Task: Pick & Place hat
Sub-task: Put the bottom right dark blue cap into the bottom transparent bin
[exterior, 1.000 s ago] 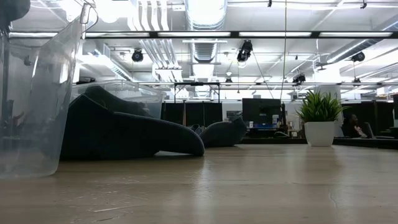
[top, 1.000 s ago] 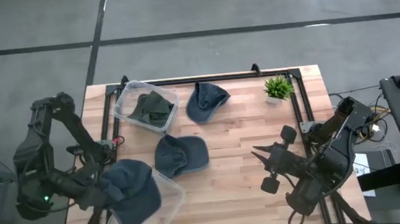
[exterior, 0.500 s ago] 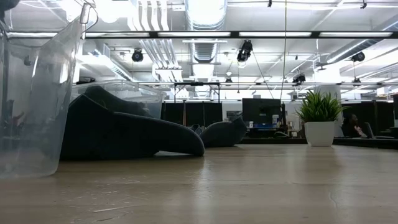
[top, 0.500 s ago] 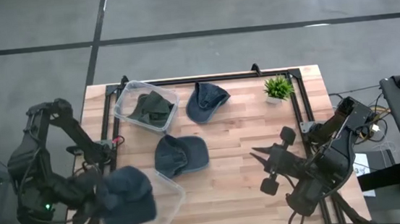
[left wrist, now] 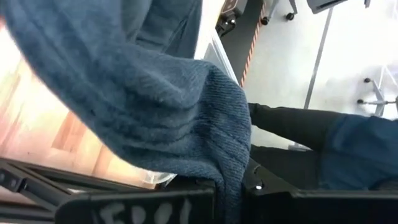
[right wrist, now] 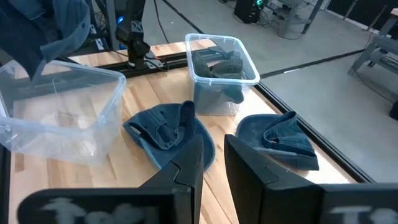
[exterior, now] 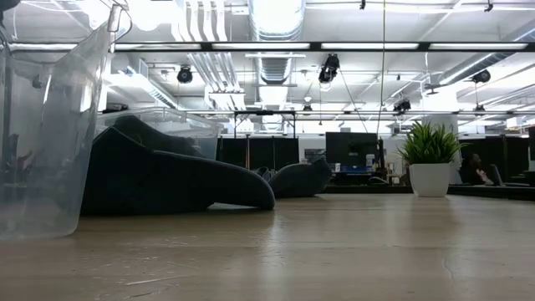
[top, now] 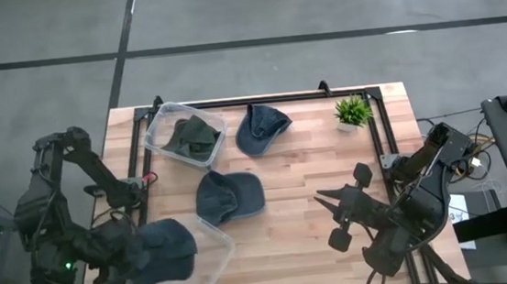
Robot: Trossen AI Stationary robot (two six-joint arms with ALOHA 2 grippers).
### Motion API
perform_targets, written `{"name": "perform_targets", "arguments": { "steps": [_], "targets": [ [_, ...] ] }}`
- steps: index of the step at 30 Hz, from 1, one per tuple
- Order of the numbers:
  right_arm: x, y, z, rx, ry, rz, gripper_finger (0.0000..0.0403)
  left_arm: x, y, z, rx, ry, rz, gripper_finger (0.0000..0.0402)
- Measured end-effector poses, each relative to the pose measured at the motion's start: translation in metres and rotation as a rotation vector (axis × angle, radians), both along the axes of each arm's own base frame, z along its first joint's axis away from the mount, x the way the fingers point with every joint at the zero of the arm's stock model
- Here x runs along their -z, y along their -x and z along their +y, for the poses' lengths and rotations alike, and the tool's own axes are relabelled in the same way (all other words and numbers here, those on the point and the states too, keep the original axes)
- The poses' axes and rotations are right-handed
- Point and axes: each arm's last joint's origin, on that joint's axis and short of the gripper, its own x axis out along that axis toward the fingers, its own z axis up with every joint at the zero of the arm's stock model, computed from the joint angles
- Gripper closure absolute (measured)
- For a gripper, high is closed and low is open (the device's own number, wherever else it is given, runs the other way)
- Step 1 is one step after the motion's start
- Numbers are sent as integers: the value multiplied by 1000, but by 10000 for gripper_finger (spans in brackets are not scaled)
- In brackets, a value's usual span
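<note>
My left gripper is to release the blue hat. It will let go inside the empty clear bin [top: 185, 264] at the table's near edge.
A blue hat [top: 164, 251] hangs in the air over the left end of a clear bin [top: 209, 245] at the table's near left. My left gripper [left wrist: 229, 196] is shut on it, and in the high view the hat hides its fingers. The right wrist view shows this hat [right wrist: 56, 25] above the bin [right wrist: 62, 112]. My right gripper [top: 325, 198] hovers over the table's right half, pointing left. Its fingers [right wrist: 213, 140] stand a little apart with nothing between them. My left gripper pinches a bunched fold of the hat's blue cloth [left wrist: 227, 171] between its two fingers. Which part of the hat that is cannot be told, as the cloth drapes over the fingers. The hat is lifted clear and hangs slack around the gripper.
A second blue hat [top: 228, 197] lies mid-table and another [top: 261, 127] at the far edge. A clear bin [top: 186, 135] at the far left holds a dark green hat. A small potted plant [top: 352, 110] stands far right. Bare wood lies between the arms.
My left gripper has rolled at the wrist and shifted a little toward the table's near edge, still shut. The held hat has swung round with it. It now shows smaller and more bunched over the near bin's left end.
</note>
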Motion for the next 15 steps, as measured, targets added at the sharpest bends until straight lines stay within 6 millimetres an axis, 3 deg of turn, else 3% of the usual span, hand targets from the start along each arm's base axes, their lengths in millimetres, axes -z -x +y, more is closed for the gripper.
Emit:
{"name": "perform_targets", "arguments": {
  "steps": [15],
  "targets": [
    [-1, -2, 2, 1, -21, -21, 342, 9, -32, -3, 137, -88, 26, 397]
  ]
}}
